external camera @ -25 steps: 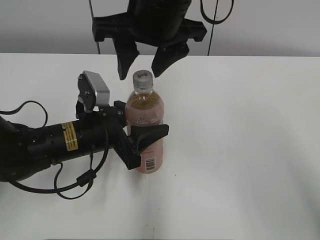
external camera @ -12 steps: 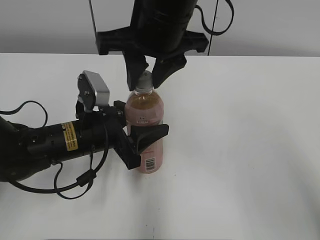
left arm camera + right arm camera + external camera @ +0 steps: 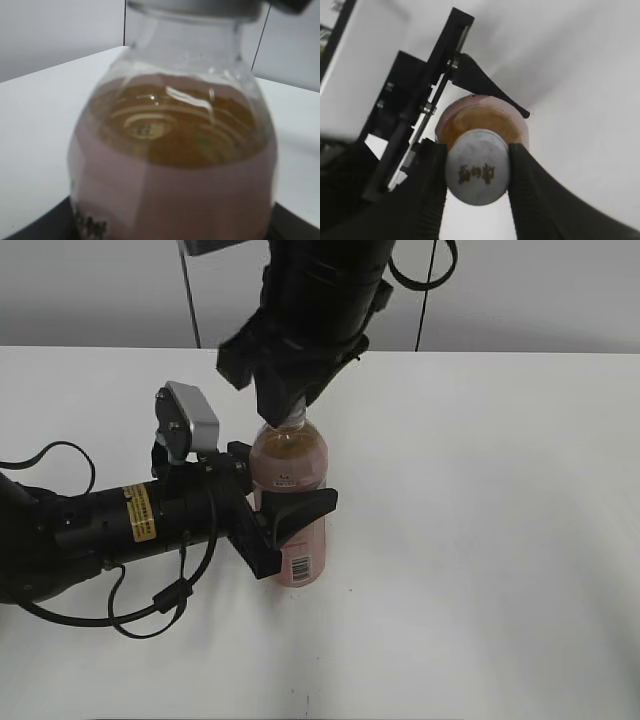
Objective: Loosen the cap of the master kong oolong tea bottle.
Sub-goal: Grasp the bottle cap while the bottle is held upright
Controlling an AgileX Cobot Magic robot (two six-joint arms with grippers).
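Next, I let go of the cap with my right gripper on the bare white table, across the bottle [image 3: 485, 567] from my left gripper. The cap is still on the upright bottle.
The master kong oolong tea bottle [image 3: 290, 490] stands upright on the white table, amber tea above a pink label with a barcode. My left gripper [image 3: 285, 525] is shut on its body from the left; the bottle fills the left wrist view [image 3: 172, 165]. My right gripper [image 3: 288, 405] comes down from above and is shut on the cap [image 3: 478, 167], a white round cap with a dark mark on top. Both fingers press its sides. In the exterior view the cap is mostly hidden by the fingers.
The white table [image 3: 480, 540] spreads around the bottle. The left arm [image 3: 100, 525] lies along the table at the left with cables looping beside it. A grey wall runs behind the table's far edge.
My right gripper has come down from above the bottle, closed its fingers on the cap and turned about its axis. The left gripper and bottle have not moved.
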